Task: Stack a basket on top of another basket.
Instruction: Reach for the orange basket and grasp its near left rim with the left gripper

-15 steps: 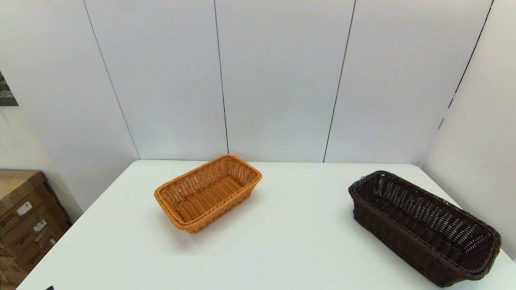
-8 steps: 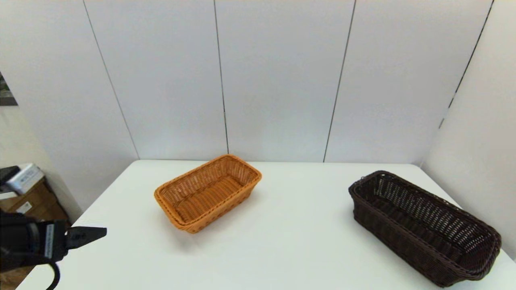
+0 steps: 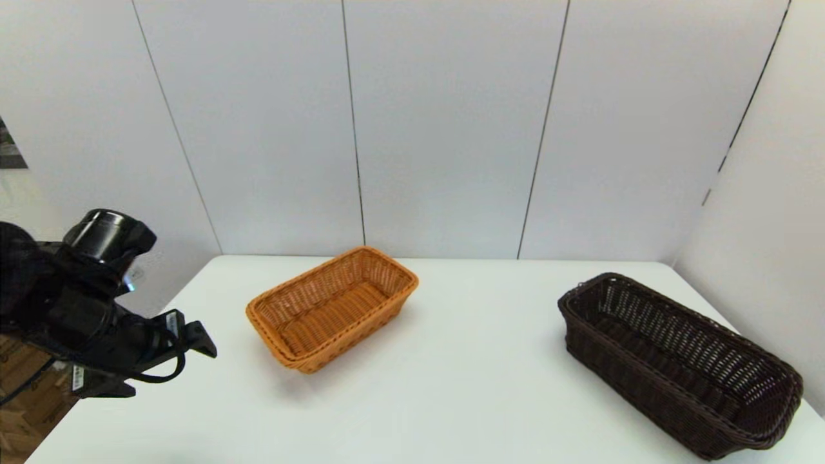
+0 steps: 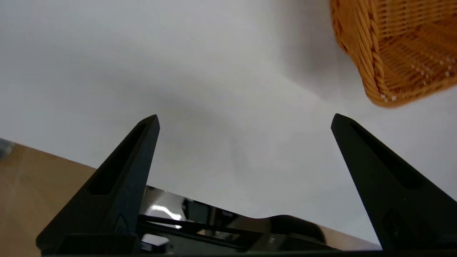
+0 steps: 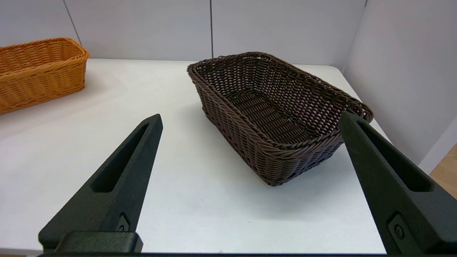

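Note:
I will close my left gripper on the rim of the orange-tan basket's short end (image 3: 267, 337) (image 4: 368, 32), which is the end farthest away from the dark brown basket.
The dark brown basket (image 3: 678, 365) lies empty at the table's right, running from mid-depth toward the front right corner. The orange-tan basket (image 3: 332, 309) sits empty left of centre, near the back, well apart from the dark one. My left arm (image 3: 97, 322) hangs over the table's left edge. Its gripper (image 4: 245, 119) is open and holds nothing, with the orange-tan basket's (image 4: 400, 53) corner just beyond one fingertip. My right gripper (image 5: 250, 116) is out of the head view. It is open and empty, facing the dark brown basket (image 5: 275, 103) from short of its near end.
The white table (image 3: 451, 386) is backed by a grey panel wall (image 3: 451, 129). A side wall (image 3: 767, 258) stands close to the dark basket on the right. Cardboard boxes (image 3: 19, 412) sit on the floor past the table's left edge.
My left arm has come into view from the lower left, risen, and moved right toward the orange-tan basket. Both baskets stay where they were.

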You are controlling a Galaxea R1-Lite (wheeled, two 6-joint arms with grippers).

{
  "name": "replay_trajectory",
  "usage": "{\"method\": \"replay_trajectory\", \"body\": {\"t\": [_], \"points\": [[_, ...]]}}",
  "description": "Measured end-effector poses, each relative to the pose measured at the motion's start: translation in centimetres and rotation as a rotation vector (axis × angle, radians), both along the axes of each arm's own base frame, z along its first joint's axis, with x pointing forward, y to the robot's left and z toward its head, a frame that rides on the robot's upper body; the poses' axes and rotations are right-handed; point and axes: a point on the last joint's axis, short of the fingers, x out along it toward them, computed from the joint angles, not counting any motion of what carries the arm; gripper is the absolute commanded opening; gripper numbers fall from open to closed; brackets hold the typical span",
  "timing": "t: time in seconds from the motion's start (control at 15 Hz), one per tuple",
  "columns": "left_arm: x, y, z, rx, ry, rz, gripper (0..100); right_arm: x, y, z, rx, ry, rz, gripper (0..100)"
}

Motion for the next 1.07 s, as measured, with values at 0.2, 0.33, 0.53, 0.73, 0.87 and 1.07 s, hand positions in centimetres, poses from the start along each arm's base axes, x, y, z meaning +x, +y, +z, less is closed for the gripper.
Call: {"method": "replay_trajectory", "body": {"t": [0.2,0.33,0.53,0.73,0.87,1.07], "points": [[2.0,-1.1,-0.4,-0.032,0.072,0.068,100,0.0,0.0,0.0,0.000,0.000,0.000,100],[3.1,-2.4,-0.6,-0.050,0.095,0.091,100,0.0,0.0,0.0,0.000,0.000,0.000,100],[4.7,-4.5,-0.8,-0.083,0.105,0.119,100,0.0,0.0,0.0,0.000,0.000,-0.001,100],[6.4,-5.4,-1.1,-0.132,0.105,0.140,100,0.0,0.0,0.0,0.000,0.000,0.000,100],[7.7,-5.7,-1.8,-0.140,0.117,0.162,100,0.0,0.0,0.0,0.000,0.000,-0.001,100],[9.3,-6.1,-3.5,-0.143,0.148,0.198,100,0.0,0.0,0.0,0.000,0.000,0.000,100]]}}
